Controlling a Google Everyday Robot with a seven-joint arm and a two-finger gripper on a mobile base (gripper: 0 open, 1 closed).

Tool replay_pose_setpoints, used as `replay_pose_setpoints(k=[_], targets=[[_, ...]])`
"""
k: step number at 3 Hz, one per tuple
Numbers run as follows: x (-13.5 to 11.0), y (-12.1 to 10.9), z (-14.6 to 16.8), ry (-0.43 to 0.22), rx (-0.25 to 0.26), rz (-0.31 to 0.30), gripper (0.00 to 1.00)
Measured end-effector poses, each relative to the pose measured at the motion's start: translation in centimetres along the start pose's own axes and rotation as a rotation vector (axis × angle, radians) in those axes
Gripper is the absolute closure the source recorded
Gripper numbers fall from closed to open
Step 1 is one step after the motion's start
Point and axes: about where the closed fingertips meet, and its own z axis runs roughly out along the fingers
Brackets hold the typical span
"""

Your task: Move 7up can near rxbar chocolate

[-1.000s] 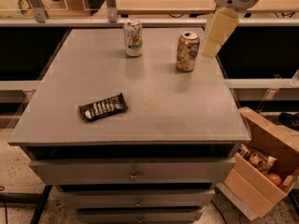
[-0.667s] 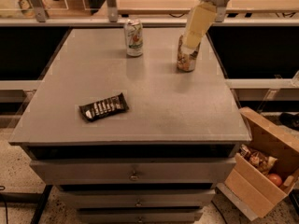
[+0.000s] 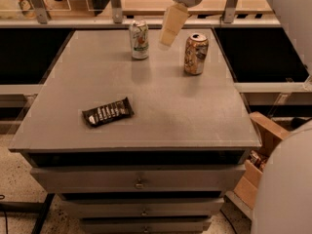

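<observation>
Next, my gripper closes on the upper half (image 3: 139,31) of the 7up can, because that can should go near the rxbar chocolate.
The 7up can (image 3: 139,39), silvery-white with green markings, stands upright near the far edge of the grey tabletop (image 3: 195,116). The rxbar chocolate (image 3: 107,111), a flat dark bar with white lettering, lies at the front left of the table. My gripper (image 3: 170,28), cream-coloured under a white wrist, hangs over the far middle of the table, just right of the 7up can and apart from it. It holds nothing that I can see.
A gold-brown patterned can (image 3: 196,53) stands upright to the right of the gripper. The table is a drawer cabinet (image 3: 139,182). An open cardboard box (image 3: 256,152) sits on the floor at the right. A railing and shelf run behind the table.
The gripper has moved left, from the right of the gold-brown can to the gap between the two cans, close to the 7up can. The cans and bar have not moved.
</observation>
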Motion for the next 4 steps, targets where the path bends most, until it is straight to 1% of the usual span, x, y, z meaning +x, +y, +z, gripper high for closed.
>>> replay_pose_setpoints(k=[1,2,3,4], targets=[[-1.7,-1.2,2.7,-0.042,-0.001,0.014,0.0],[-3.6,-2.2,5.0,-0.062,0.004,0.016,0.0],[-4.6,-3.2,7.4,-0.06,0.0,0.024,0.0],[-4.9,-3.9,10.2,-0.047,-0.022,0.028,0.0]])
